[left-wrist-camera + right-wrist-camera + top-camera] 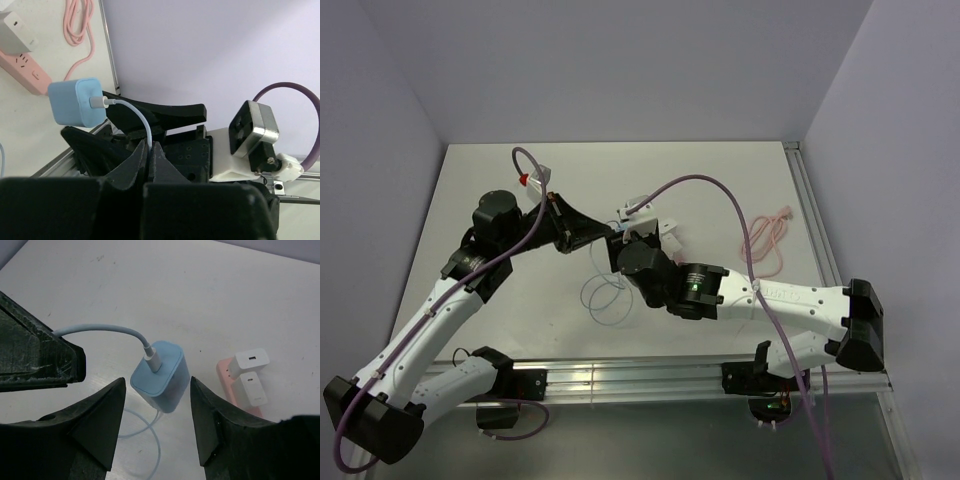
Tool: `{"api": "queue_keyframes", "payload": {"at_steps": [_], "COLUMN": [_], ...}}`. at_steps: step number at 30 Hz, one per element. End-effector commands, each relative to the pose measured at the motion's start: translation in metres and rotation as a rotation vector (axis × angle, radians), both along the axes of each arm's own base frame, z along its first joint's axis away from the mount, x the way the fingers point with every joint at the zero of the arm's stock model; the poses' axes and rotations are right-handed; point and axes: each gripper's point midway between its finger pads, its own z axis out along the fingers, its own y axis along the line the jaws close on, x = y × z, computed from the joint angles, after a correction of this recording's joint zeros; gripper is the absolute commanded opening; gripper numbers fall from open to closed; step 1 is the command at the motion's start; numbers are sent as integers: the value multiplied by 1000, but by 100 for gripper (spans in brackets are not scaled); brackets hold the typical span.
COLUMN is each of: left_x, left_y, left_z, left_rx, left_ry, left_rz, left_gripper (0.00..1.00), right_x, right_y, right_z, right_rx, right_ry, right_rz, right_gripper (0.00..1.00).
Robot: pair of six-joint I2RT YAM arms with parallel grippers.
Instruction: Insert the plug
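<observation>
The blue plug hangs from the pale cable in my left gripper, so my right gripper should hold the plug while my left gripper grabs its body [173,389].
My left gripper [150,145] is shut on the thin pale cable [142,124], and the blue charger plug [75,102] hangs from that cable, clear of the table. In the right wrist view the blue plug [162,375] sits between the fingers of my open right gripper [157,381], with a gap on each side. The pink power strip [223,371] lies on the table just to the right, with two white chargers [251,360] plugged in. In the top view both grippers meet near the table's middle: left [608,232], right [632,238].
The rest of the pale cable lies in loops on the table [608,296] below the plug. A coiled pink cable [770,240] lies at the right. A metal rail [815,220] borders the right edge. Walls close in behind and at the sides.
</observation>
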Motion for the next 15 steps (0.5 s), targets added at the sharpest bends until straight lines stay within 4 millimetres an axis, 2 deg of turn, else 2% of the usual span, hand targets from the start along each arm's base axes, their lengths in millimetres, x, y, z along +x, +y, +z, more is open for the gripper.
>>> {"api": "queue_keyframes", "payload": {"at_steps": [1,6,10,11,12,13,14,15], "left_x": [-7,-9,-10,-11,-12,-12,-13,-13], "left_y": [-1,-3,-4,-4,-5,-6,-6,-6], "left_z": [24,25,23,23,23,23,19,25], "left_rx": [-61,-84,-83,-84,-90,-93,-91,-106], "left_ry": [-58,-44,-39,-39,-43,-39,-26,-62], "left_rz": [-19,-39,-48,-49,-58,-64,-73,-80], "left_gripper": [0,0,0,0,0,1,18,31], "right_x": [7,12,17,18,19,20,19,19], "right_y": [4,8,5,5,4,3,2,3], "right_z": [12,7,5,5,7,8,7,10], "right_rx": [50,22,9,8,5,8,7,21], "right_ry": [-41,-48,-67,-69,-74,-77,-76,-83], "right_rz": [-60,-89,-126,-132,-144,-152,-149,-144], "right_gripper": [61,62,56,49,36,28,22,15]}}
